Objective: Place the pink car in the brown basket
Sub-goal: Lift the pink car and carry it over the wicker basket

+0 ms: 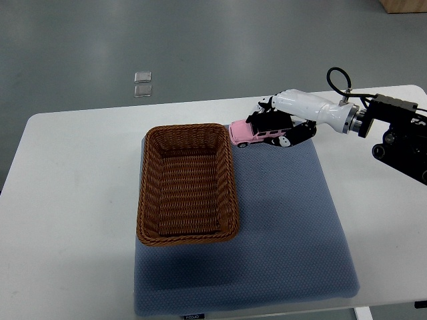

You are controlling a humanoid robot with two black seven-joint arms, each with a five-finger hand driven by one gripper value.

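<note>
Next, I set the pink car down with my right gripper on the bottom of the brown basket, just beyond its middle (185, 171) toward the basket's far rim.
A pink toy car (248, 134) with a black roof is held at the far right corner of the brown wicker basket (187, 227), its nose right by the basket's rim. My right hand (280, 125), white with black fingers, comes in from the right edge and is shut on the car's rear half. Whether the car is lifted off the mat cannot be told. The basket is rectangular and has nothing in it. My left arm does not show.
The basket stands on a blue-grey mat (280, 227) laid over a white table (73, 200). Two small clear squares (142, 83) lie on the grey floor beyond the table's far edge.
</note>
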